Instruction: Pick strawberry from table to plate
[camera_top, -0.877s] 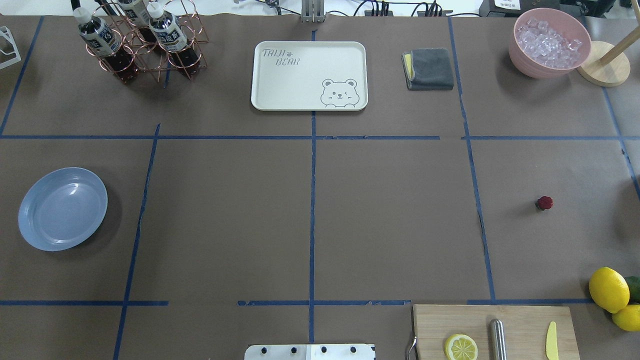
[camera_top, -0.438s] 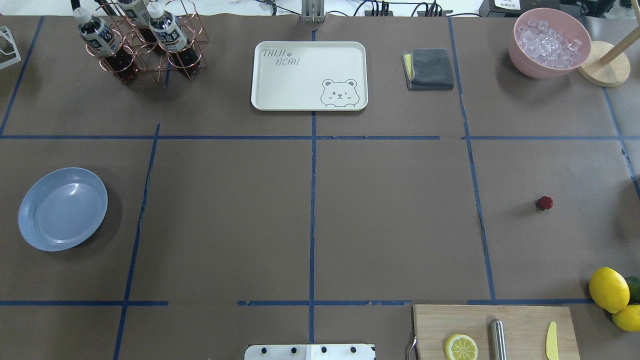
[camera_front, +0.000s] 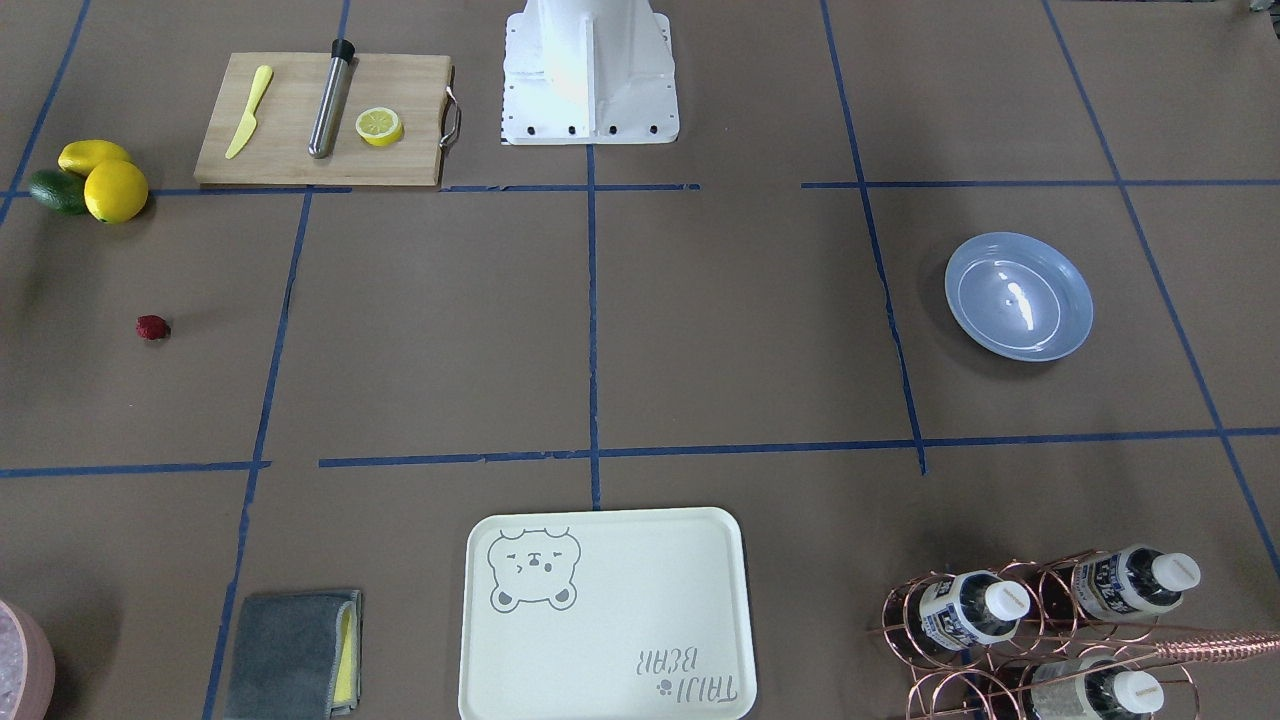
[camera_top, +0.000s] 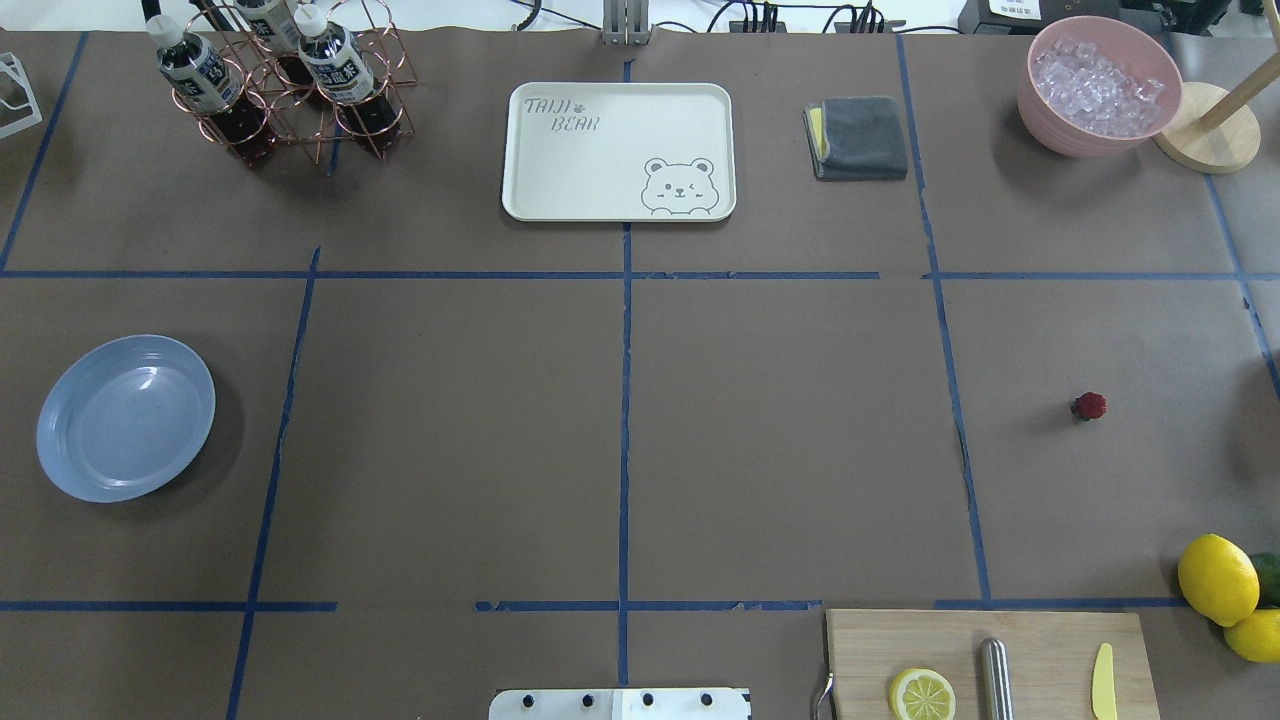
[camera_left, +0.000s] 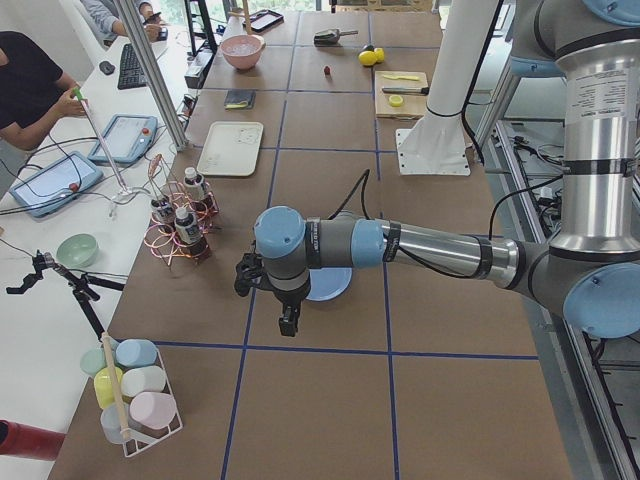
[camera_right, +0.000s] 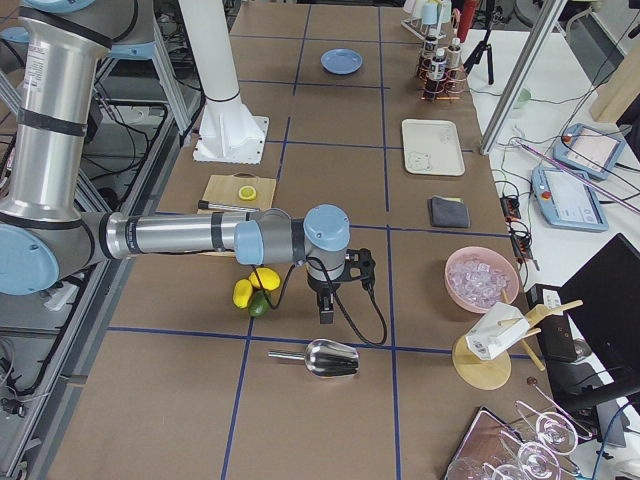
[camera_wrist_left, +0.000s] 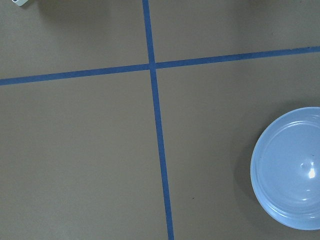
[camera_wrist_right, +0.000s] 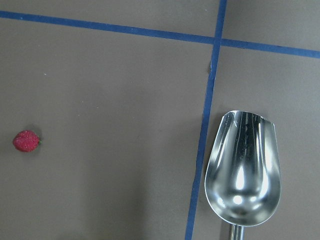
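Observation:
Next, I move my left gripper to the light-blue plate's rim (camera_front: 1089, 313) (camera_wrist_left: 252, 162) and close it there, on the side farthest from the strawberry.
The strawberry (camera_top: 1089, 405), small and dark red, lies alone on the brown table (camera_top: 780, 450) at the right side; it also shows in the front view (camera_front: 152, 327) and at the left of the right wrist view (camera_wrist_right: 26, 141). Far off on the left sits the light-blue plate (camera_top: 125, 417), with nothing on it (camera_wrist_left: 295, 170). My left gripper (camera_left: 287, 320) hangs above the table beside the plate. My right gripper (camera_right: 326, 308) hovers near the lemons. Each shows only in a side view, so I cannot tell whether it is open or shut.
A wooden cutting board (camera_top: 990, 660) with a lemon half, a steel rod and a yellow knife lies front right, with lemons (camera_top: 1217, 578) beside it. A metal scoop (camera_wrist_right: 243, 170) lies right of the strawberry. At the back stand a cream tray (camera_top: 618, 150), bottle rack (camera_top: 280, 80), grey cloth (camera_top: 858, 137) and pink ice bowl (camera_top: 1098, 85).

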